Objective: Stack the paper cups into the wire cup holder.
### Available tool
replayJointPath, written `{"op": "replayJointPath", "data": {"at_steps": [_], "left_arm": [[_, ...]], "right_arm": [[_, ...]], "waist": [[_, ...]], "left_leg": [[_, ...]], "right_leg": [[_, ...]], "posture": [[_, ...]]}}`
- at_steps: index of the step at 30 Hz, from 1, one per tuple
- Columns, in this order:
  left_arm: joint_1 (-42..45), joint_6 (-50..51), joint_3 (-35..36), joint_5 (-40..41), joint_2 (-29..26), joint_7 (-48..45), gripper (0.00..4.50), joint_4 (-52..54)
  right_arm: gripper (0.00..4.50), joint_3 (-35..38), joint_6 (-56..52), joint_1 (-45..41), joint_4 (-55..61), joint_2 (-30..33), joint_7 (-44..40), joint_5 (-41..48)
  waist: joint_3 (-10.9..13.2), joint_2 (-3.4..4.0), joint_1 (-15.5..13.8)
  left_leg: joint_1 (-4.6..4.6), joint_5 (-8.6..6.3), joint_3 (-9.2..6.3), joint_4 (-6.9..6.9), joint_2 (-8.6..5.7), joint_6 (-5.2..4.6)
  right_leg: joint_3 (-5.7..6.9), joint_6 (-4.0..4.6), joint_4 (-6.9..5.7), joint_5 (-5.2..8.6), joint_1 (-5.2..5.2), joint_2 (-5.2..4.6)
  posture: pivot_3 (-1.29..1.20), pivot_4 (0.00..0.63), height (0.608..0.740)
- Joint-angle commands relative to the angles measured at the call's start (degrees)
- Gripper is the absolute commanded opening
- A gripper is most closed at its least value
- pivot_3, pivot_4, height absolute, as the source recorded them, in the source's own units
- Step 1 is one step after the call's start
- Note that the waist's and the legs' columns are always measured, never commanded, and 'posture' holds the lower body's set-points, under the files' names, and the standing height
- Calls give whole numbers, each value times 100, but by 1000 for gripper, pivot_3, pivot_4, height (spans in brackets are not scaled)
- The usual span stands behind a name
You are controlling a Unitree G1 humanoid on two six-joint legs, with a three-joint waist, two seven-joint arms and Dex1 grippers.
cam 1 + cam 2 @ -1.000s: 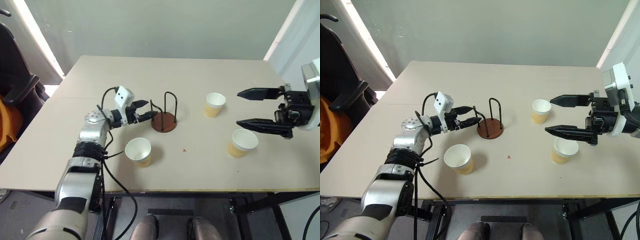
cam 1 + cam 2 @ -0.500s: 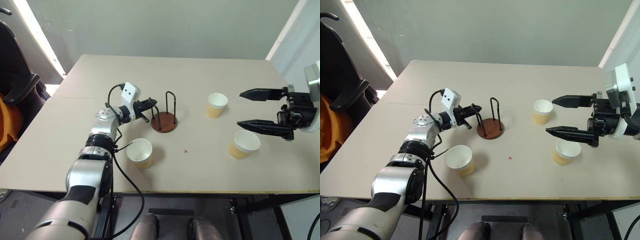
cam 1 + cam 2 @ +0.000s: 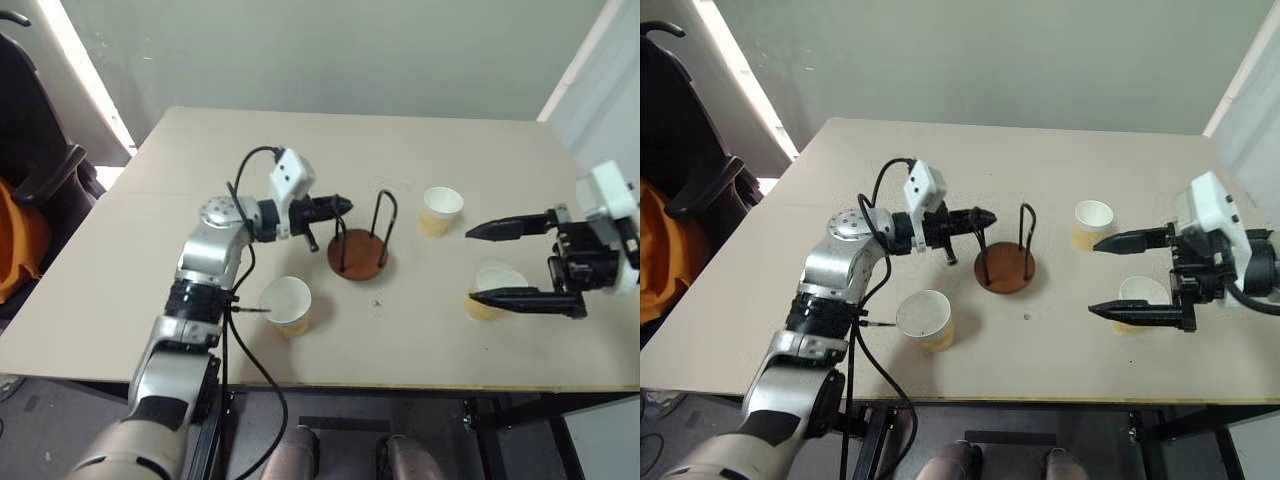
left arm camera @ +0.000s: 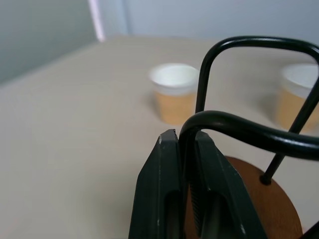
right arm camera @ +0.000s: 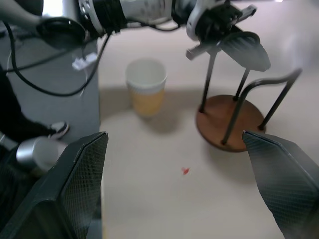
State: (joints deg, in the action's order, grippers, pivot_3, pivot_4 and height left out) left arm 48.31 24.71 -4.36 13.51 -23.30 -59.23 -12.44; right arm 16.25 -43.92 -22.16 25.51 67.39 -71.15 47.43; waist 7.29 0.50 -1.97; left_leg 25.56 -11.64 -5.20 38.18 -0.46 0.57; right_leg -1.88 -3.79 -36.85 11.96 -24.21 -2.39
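I need to close my right gripper on the near-side rim [image 3: 499, 289] of the paper cup partly hidden under its finger, farthest from my left gripper.
The wire cup holder [image 3: 358, 255], a reddish-brown disc with two black wire loops, stands mid-table. My left gripper [image 3: 338, 205] is shut on the top of its nearer loop [image 4: 234, 127], the wire pinched between the fingers [image 4: 167, 189]. One paper cup [image 3: 290, 304] stands near the front edge, left of the holder. A second cup [image 3: 441, 210] stands right of the holder, farther back. A third cup [image 3: 492, 288] sits at the right, partly hidden by a finger of my right gripper [image 3: 469, 264]. That gripper hangs open above the table with nothing between its fingers.
A black chair with something orange on it [image 3: 25, 215] stands off the table's left side. A small red mark [image 5: 185, 171] is on the table in front of the holder. A black cable [image 3: 235, 330] hangs from my left arm beside the near cup.
My left gripper shut on the holder's near loop and moved right, bringing the holder with it toward the table's middle. My right gripper sank a little over the near right cup.
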Motion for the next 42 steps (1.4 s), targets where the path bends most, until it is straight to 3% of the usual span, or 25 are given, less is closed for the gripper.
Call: {"op": "replayJointPath", "data": {"at_steps": [1,6,12,21,27,33,40,42], "left_arm": [[-201,716,-166,149,-102,240,47,1265],[-765,1472,-320,317,-71,635,47,2331],[-1140,1307,-502,357,-24,757,47,2570],[-1185,120,-1320,-5,69,199,47,1800],[-933,-468,-1600,-514,270,391,47,1086],[-774,-523,-1513,-550,305,376,1845,840],[-793,-587,-1444,-619,69,293,4316,959],[-759,-637,-1383,-596,-64,172,4316,1007]], "right_arm": [[4492,-122,188,135,230,204,-99,-262],[4492,-449,381,269,214,248,83,-772],[4492,-627,509,197,36,205,98,-1055],[4492,-837,561,47,-47,186,76,-1204],[4492,-819,499,8,-19,194,96,-1194],[4492,-676,455,192,67,212,159,-1175],[4492,-631,512,304,6,298,143,-1258],[4492,-631,588,377,-103,424,95,-1414]], "waist": [[0,0,-1],[0,0,4],[0,0,4],[0,0,1],[-1,1,-9],[-1,1,-5],[-1,1,-5],[-1,1,-6]], "left_leg": [[-4,0,-1,0,4,0],[-40,-6,-3,-3,12,-4],[-60,-29,-4,-5,18,-45],[-61,-36,-9,-7,18,-47],[-61,-46,-15,-8,18,-51],[-62,-46,-13,-14,19,-44],[-60,-45,-11,-13,19,-28],[-59,-45,-12,-13,19,-27]], "right_leg": [[-1,0,-1,0,1,-5],[-3,5,-2,2,35,-10],[-5,11,-3,4,47,-13],[-5,20,-3,-2,49,-15],[-2,21,1,-6,55,-17],[-1,21,2,-7,52,-16],[-1,18,6,-5,52,-16],[-1,17,6,-4,52,-16]], "posture": [[0,150,740],[0,150,740],[0,150,740],[0,150,740],[0,150,740],[0,150,740],[0,150,740],[0,150,740]]}}
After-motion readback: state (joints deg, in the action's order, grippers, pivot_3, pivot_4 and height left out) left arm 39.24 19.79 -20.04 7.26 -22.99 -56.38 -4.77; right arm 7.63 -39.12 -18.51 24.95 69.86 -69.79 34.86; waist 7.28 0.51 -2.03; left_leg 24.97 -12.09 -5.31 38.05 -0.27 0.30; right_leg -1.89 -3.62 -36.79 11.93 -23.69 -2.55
